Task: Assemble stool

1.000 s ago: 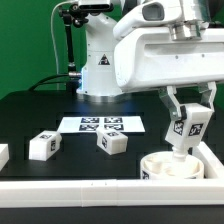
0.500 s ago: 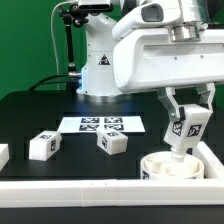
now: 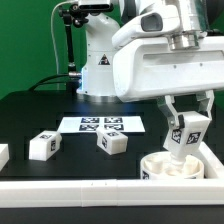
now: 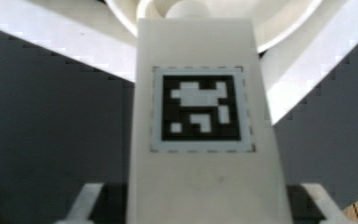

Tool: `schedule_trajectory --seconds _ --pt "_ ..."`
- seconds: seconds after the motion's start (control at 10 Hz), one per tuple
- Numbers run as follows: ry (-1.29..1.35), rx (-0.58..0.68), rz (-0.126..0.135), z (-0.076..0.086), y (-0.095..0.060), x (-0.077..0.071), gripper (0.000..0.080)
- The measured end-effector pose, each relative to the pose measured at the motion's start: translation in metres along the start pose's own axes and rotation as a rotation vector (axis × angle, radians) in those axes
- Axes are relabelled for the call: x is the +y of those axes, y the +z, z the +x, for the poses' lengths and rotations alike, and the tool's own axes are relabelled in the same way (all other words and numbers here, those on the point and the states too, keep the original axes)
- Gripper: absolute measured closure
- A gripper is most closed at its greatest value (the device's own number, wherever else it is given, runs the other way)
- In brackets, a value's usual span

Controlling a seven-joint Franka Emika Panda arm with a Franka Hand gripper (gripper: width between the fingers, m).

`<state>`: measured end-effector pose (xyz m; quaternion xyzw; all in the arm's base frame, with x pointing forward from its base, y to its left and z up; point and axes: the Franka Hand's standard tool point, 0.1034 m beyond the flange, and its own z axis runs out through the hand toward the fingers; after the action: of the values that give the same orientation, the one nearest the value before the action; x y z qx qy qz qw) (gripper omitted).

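Observation:
Next, I let go of the white block leg with my gripper, leaving it standing inside the round white seat (image 3: 175, 167) (image 4: 195, 12) beside the white frame on the table.
My gripper (image 3: 187, 136) is shut on a white block leg (image 3: 186, 131), held upright with its marker tag facing the camera. The leg's lower end reaches into the round white seat (image 3: 170, 167) at the front of the exterior view's right; whether it touches there is hidden. In the wrist view the leg (image 4: 199, 110) fills the middle with its tag showing. The fingers (image 4: 83, 200) stand on both of its sides, and the seat's curved rim (image 4: 304, 28) lies beyond it. Two more tagged legs (image 3: 111, 143) (image 3: 41, 146) lie loose on the black table.
The marker board (image 3: 100, 125) lies flat behind the loose legs. A third white block (image 3: 2, 155) is cut off at the exterior view's left edge. A long white rim bar (image 3: 90, 190) runs along the front, and another (image 3: 213, 160) stands right of the seat. The arm's base (image 3: 98, 60) stands at the back.
The arm's wrist has moved slightly down with the leg still gripped over the seat. The loose legs have not moved.

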<state>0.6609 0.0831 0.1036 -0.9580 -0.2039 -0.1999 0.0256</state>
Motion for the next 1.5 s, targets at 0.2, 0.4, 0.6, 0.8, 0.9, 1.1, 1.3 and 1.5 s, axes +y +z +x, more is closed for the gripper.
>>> schedule_trajectory --seconds 0.2,0.4,0.6,0.8,0.9,1.1,1.3,1.5 --pt "-0.018 0.001 -0.001 0.0 0.003 0.003 0.0459" --pt "-0.035 0.001 -0.002 -0.001 0.004 0.005 0.0459" --pt "-0.035 0.001 -0.002 -0.001 0.004 0.005 0.0459" --pt "-0.035 -0.003 0.0 -0.002 0.006 0.004 0.0459" --pt "-0.036 -0.006 0.002 -0.003 0.008 0.003 0.0459" --pt "-0.036 -0.009 0.005 -0.005 0.011 0.001 0.0459" --pt "-0.038 -0.007 0.004 -0.007 0.012 0.002 0.0459" --pt "-0.041 -0.013 0.002 -0.015 0.016 0.005 0.0459"
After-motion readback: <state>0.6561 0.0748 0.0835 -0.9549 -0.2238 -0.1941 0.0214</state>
